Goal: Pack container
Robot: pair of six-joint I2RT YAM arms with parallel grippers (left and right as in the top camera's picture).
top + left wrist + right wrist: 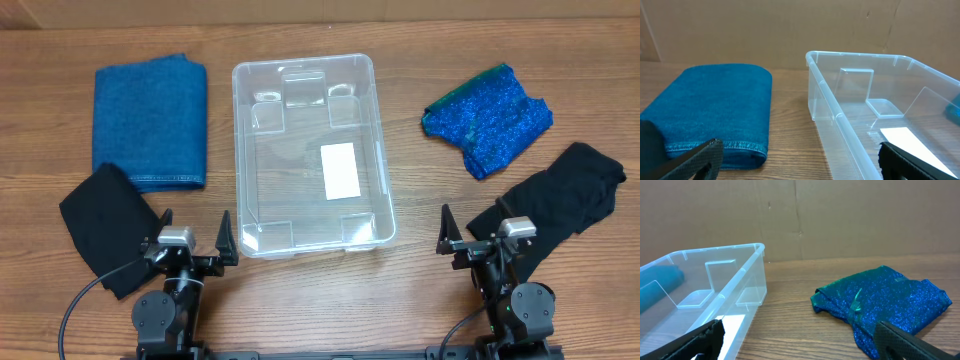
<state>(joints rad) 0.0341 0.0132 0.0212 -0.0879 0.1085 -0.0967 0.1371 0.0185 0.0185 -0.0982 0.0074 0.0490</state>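
The robot's right gripper should next move to the sparkly blue-green cloth and grab its outer side (525, 119) (924, 303), farthest from the clear plastic container.
The clear plastic container (378, 150) stands in the middle of the table with a white label on its bottom and nothing in it. It also shows in the left wrist view (840, 120) and the right wrist view (747, 270). A folded blue denim cloth (150, 122) lies left of it, also in the left wrist view (715, 110). A sparkly blue-green cloth (487, 120) lies to its right, also in the right wrist view (885, 305). My left gripper (193, 240) is open and empty at the near left. My right gripper (472, 233) is open and empty at the near right.
A black cloth (105, 225) lies at the near left beside my left arm. Another black cloth (570, 195) lies at the near right beside my right arm. A cardboard wall (790, 30) stands behind the table.
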